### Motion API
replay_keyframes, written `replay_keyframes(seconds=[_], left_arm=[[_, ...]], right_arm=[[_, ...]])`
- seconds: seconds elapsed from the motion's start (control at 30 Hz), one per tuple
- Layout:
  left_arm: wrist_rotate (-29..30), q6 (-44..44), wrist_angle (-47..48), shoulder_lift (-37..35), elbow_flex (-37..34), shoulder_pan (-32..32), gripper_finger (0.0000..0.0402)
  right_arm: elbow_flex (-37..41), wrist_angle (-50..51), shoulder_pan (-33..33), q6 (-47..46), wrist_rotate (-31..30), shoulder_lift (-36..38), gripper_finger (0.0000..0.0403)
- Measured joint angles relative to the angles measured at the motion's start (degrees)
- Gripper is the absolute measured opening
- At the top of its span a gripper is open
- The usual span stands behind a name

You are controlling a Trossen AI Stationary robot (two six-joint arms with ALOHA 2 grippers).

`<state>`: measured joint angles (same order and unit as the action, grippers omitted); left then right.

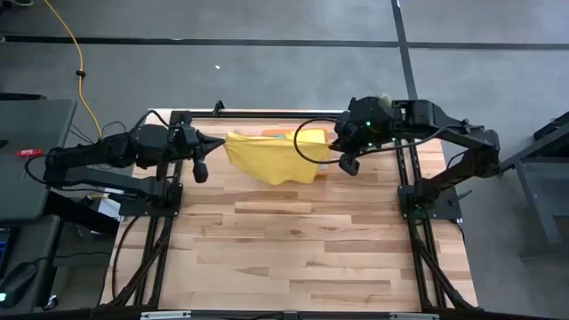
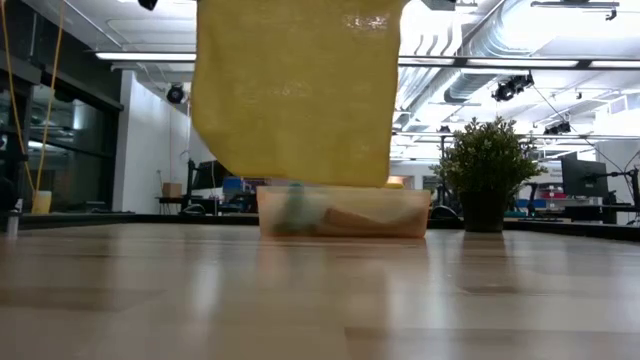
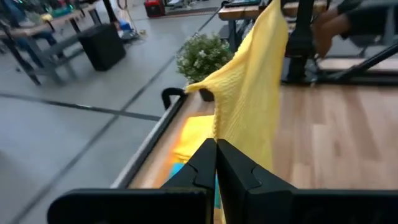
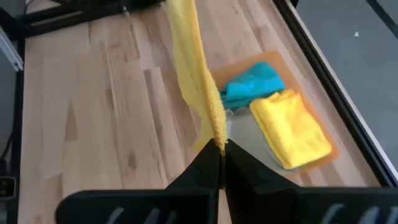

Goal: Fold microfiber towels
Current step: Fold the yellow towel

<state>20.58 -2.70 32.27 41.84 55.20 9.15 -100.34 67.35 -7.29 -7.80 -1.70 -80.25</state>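
Observation:
I need to let go of the yellow microfiber towel with my left gripper on the bare middle of the wooden tabletop (image 1: 277, 237).
A yellow microfiber towel (image 1: 276, 158) hangs spread between my two grippers above the far part of the table; the low view shows it as a hanging sheet (image 2: 295, 90). My left gripper (image 1: 220, 140) is shut on its left upper corner. My right gripper (image 1: 331, 142) is shut on its right upper corner. Under and behind it, the orange tray (image 4: 249, 134) holds a teal-blue towel (image 4: 252, 84) and a folded yellow towel (image 4: 292, 127). A grey towel lies in the tray too. My left gripper pinches the towel's upper corner (image 3: 219, 134) between its two shut fingers, coming level from the table's left. The towel hangs below, clear of the table. My right gripper pinches the towel's other upper corner (image 4: 216, 134) between its two shut fingers, slanting down from the table's right. The top edge sags a little between the two grippers, and the lower edge (image 2: 300, 178) hangs clear of the table.
A small green potted plant (image 2: 487, 165) stands at the far right, beside the tray (image 2: 345, 212). The wooden tabletop (image 1: 293, 249) stretches toward the near edge. Black frame rails run along both sides.

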Motion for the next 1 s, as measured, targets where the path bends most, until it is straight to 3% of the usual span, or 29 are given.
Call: replay_keyframes(seconds=[0.23, 0.47, 0.67, 1.0], left_arm=[[0.59, -3.97, 2.72, 1.31, -0.42, -1.47, 0.0000], [4.40, -3.04, 0.53, 0.33, -10.84, -10.10, 0.0000], [6.10, 9.38, -6.21, -0.37, -21.00, -22.65, 0.0000], [10.59, 40.54, -15.89, 3.52, -33.48, -42.54, 0.0000]], right_arm=[[-0.14, 0.64, 7.27, -2.87, -6.10, -1.38, 0.0000], [-0.10, 3.11, 16.46, -12.02, -9.42, -8.16, 0.0000], [-0.10, 2.60, 24.24, -20.33, -8.20, -16.01, 0.0000], [-0.08, -4.74, 32.39, -32.17, 2.80, -31.05, 0.0000]])
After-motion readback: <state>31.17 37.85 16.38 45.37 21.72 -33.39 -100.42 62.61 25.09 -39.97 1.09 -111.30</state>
